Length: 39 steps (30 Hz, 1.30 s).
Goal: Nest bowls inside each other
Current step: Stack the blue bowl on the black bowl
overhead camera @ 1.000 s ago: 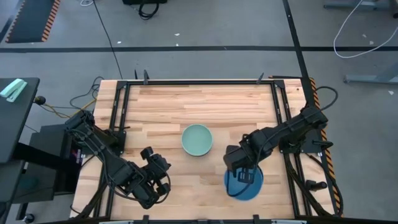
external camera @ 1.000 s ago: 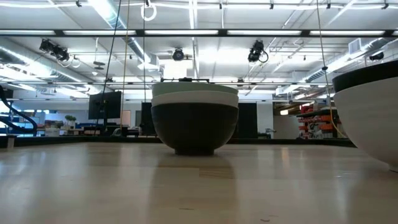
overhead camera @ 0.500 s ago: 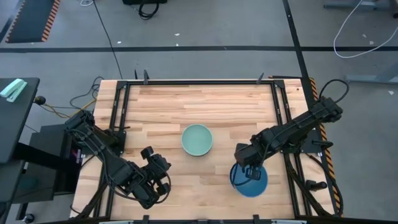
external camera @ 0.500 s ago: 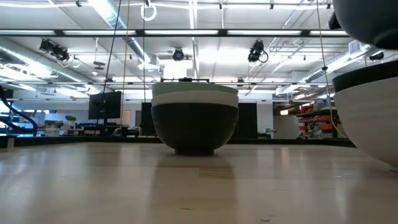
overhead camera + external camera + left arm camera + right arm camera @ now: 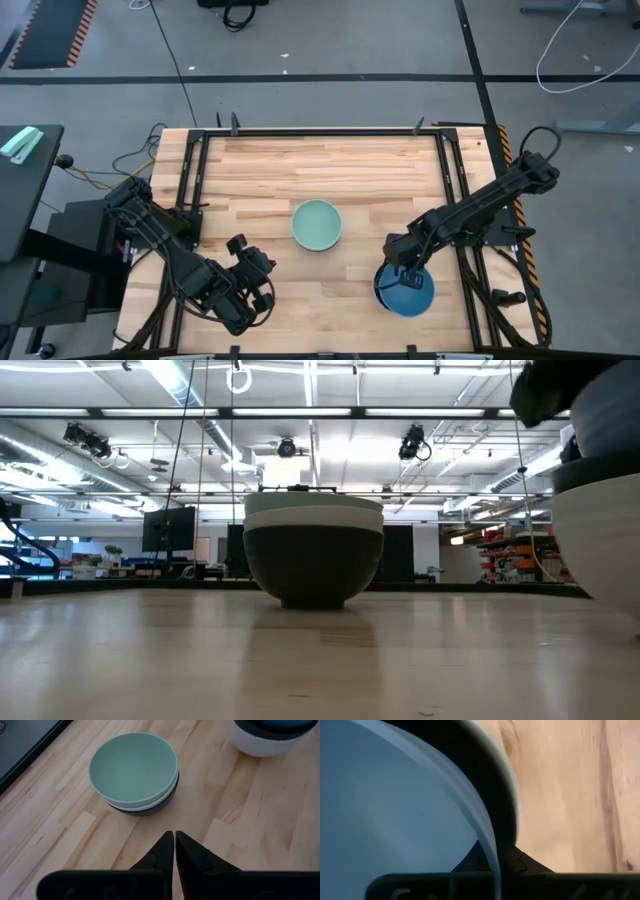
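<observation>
The blue bowl sits off-center in the black bowl, so next my right gripper regrips the blue bowl's rim point(image 5: 482, 820) and pulls it toward the wide gap.
A stack with the pale mint green bowl point(image 5: 317, 224) on top stands mid-table; the low view shows the mint bowl in a white bowl in a black bowl point(image 5: 313, 560). Near the table's right near corner, the blue bowl point(image 5: 408, 293) sits over a black bowl point(image 5: 600, 472) inside a white bowl point(image 5: 600, 540). My right gripper point(image 5: 405, 272) is shut on the blue bowl. My left gripper point(image 5: 245, 292) waits shut at the near left; in its wrist view it point(image 5: 174, 840) points at the mint stack point(image 5: 134, 770). My right gripper point(image 5: 492, 862) pinches the blue bowl's rim point(image 5: 487, 837) on the side toward mid-table, one finger inside the bowl and one finger point(image 5: 525, 865) outside, between it and the black bowl's rim point(image 5: 495, 790). It comes from above. The blue bowl's lower part sits within the black bowl.
Black frame rails run along the table's left and right edges point(image 5: 460, 200). Bare wood lies between the two stacks and across the table's far half point(image 5: 320, 160). The right stack stands close to the near edge and the right rail.
My right gripper has moved down and a little toward the table's right edge, carrying the blue bowl. The bowl, held high over the white-and-black stack a second ago, has come down into the black bowl. The mint stack and left arm kept still.
</observation>
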Available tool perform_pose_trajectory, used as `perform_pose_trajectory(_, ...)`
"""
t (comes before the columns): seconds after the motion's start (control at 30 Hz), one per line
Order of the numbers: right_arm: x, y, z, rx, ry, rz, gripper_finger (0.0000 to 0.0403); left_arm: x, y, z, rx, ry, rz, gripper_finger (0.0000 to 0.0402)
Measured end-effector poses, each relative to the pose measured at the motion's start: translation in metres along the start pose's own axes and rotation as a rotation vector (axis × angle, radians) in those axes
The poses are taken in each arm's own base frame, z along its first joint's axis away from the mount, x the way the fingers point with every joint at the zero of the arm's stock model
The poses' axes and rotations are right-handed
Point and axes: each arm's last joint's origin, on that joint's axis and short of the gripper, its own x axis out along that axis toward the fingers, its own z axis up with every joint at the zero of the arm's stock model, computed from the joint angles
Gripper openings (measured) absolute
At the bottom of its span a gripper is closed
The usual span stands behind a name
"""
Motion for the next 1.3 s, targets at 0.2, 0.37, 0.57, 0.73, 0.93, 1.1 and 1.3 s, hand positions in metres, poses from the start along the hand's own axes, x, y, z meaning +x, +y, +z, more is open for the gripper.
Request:
perform_pose_trajectory(0.2, 0.017, -0.008, 0.002, -0.004, 0.005, 0.043, 0.0002, 0.002, 0.001, 0.002, -0.006, 0.001, 0.006, 0.0020)
perform_pose_trajectory(0.37, 0.017, -0.008, 0.006, -0.006, -0.021, 0.061, 0.0003, 0.005, 0.003, 0.004, -0.015, 0.002, 0.015, 0.0017)
perform_pose_trajectory(0.57, 0.023, -0.006, 0.009, 0.016, 0.000, 0.046, 0.0006, 0.006, 0.003, 0.005, -0.020, 0.002, 0.021, 0.0026)
perform_pose_trajectory(0.73, 0.026, -0.006, 0.010, 0.025, 0.008, 0.041, 0.0013, 0.007, 0.004, 0.006, -0.023, 0.002, 0.024, 0.0027)
perform_pose_trajectory(0.93, 0.027, -0.007, 0.010, 0.041, 0.004, 0.024, 0.0041, 0.011, 0.006, 0.010, -0.034, 0.004, 0.037, 0.0017)
perform_pose_trajectory(1.1, 0.027, -0.007, 0.010, 0.039, 0.001, 0.024, 0.0076, 0.019, 0.012, 0.017, -0.057, 0.007, 0.066, 0.0022)
perform_pose_trajectory(1.3, 0.027, -0.006, 0.010, 0.039, 0.003, 0.026, 0.0107, 0.029, 0.018, 0.025, -0.047, 0.020, 0.093, 0.0034)
